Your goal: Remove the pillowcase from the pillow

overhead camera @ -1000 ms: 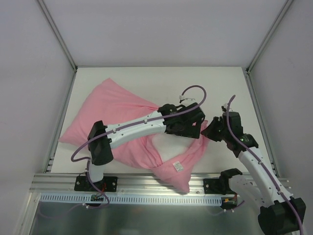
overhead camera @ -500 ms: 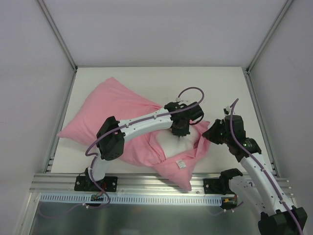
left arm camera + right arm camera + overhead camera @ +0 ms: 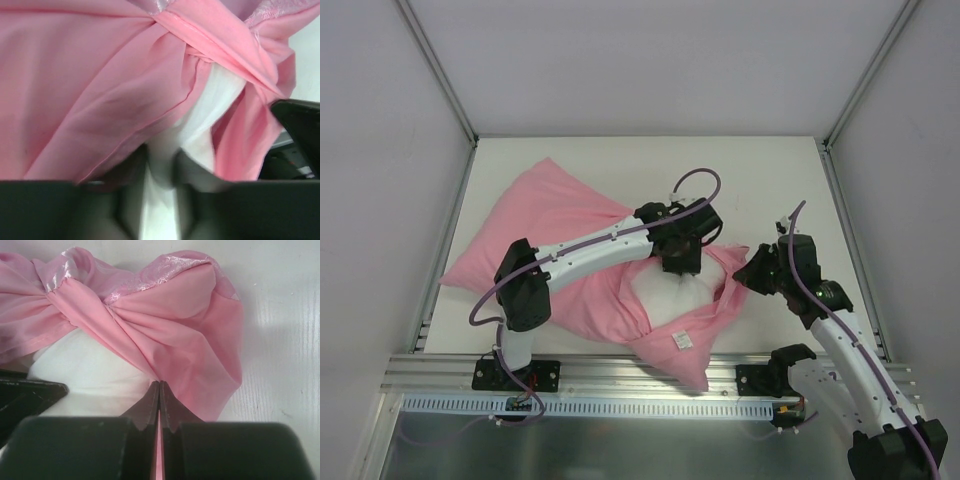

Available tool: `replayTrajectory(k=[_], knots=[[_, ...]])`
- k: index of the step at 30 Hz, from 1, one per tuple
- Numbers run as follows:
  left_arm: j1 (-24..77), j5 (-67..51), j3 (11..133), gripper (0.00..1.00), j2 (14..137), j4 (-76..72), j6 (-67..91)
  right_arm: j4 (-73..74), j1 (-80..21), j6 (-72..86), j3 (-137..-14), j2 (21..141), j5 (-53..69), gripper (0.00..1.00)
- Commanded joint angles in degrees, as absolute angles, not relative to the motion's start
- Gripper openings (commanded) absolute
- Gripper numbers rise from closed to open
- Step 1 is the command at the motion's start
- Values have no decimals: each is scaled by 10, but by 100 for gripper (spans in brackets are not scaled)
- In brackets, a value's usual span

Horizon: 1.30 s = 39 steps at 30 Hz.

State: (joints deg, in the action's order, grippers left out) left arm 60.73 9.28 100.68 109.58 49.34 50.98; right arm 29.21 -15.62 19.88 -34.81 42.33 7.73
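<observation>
The hem of the pillowcase wraps around the pillow's far corner, so the robot's left gripper should pinch the pillow (image 3: 163, 154) next to the hem while the right gripper peels the hem off.
The pink pillowcase (image 3: 550, 215) lies across the left and middle of the table, its open end bunched near the front with a white label (image 3: 683, 340). The white pillow (image 3: 675, 295) bulges out of that opening. My left gripper (image 3: 682, 262) sits at the far edge of the exposed pillow. In the left wrist view a ridge of white pillow (image 3: 215, 95) fills the gap of the left gripper (image 3: 160, 170), with pink pillowcase (image 3: 75, 85) draped above. My right gripper (image 3: 745, 272) is shut on the pillowcase's edge (image 3: 175, 325), pink cloth pinched in the right gripper (image 3: 159, 385) beside the pillow (image 3: 85, 365).
The white table (image 3: 770, 180) shows bare at the back and right. Grey walls close it in on three sides. A metal rail (image 3: 620, 375) with both arm bases runs along the near edge.
My left gripper came down onto the exposed pillow, closed, and has since drawn slightly back and left with white cloth between its fingers. The right gripper shifted a little toward the front right, still holding the pillowcase.
</observation>
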Motion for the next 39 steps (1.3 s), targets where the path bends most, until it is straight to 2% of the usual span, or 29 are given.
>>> replayTrajectory(k=[1, 2, 3, 7, 12, 20, 22, 26, 27, 29, 31, 35, 37, 38, 39], knots=[[606, 110, 1033, 37, 1082, 515, 479, 310, -154, 194, -360, 425, 65, 1], [615, 113, 1041, 50, 1085, 516, 471, 311, -154, 195, -361, 426, 65, 1], [620, 113, 1049, 68, 1090, 516, 468, 311, -154, 195, -361, 426, 64, 1], [624, 107, 1070, 91, 1113, 516, 469, 309, -154, 196, -360, 427, 65, 1], [625, 112, 1083, 98, 1138, 518, 475, 315, -154, 197, -363, 418, 66, 1], [628, 144, 1127, 98, 1228, 541, 478, 321, -154, 197, -371, 413, 66, 1], [628, 149, 1131, 95, 1251, 544, 476, 320, -154, 197, -371, 417, 68, 1], [627, 135, 1136, 61, 1279, 548, 467, 316, -154, 195, -366, 424, 66, 1], [626, 129, 1136, 35, 1283, 548, 466, 316, -153, 195, -364, 425, 65, 1], [621, 100, 1132, 1, 1283, 548, 464, 316, -154, 199, -365, 433, 64, 1], [620, 76, 1115, 0, 1267, 545, 464, 316, -154, 196, -381, 445, 93, 2], [622, 47, 1052, 0, 1203, 513, 471, 342, -172, 163, -434, 503, 88, 33], [622, 32, 1017, 0, 1180, 485, 476, 373, -195, 125, -481, 534, 42, 40], [622, 29, 1001, 0, 1160, 479, 479, 394, -203, 114, -493, 548, 32, 54], [622, 25, 996, 0, 1151, 473, 485, 400, -216, 103, -508, 571, 12, 61]])
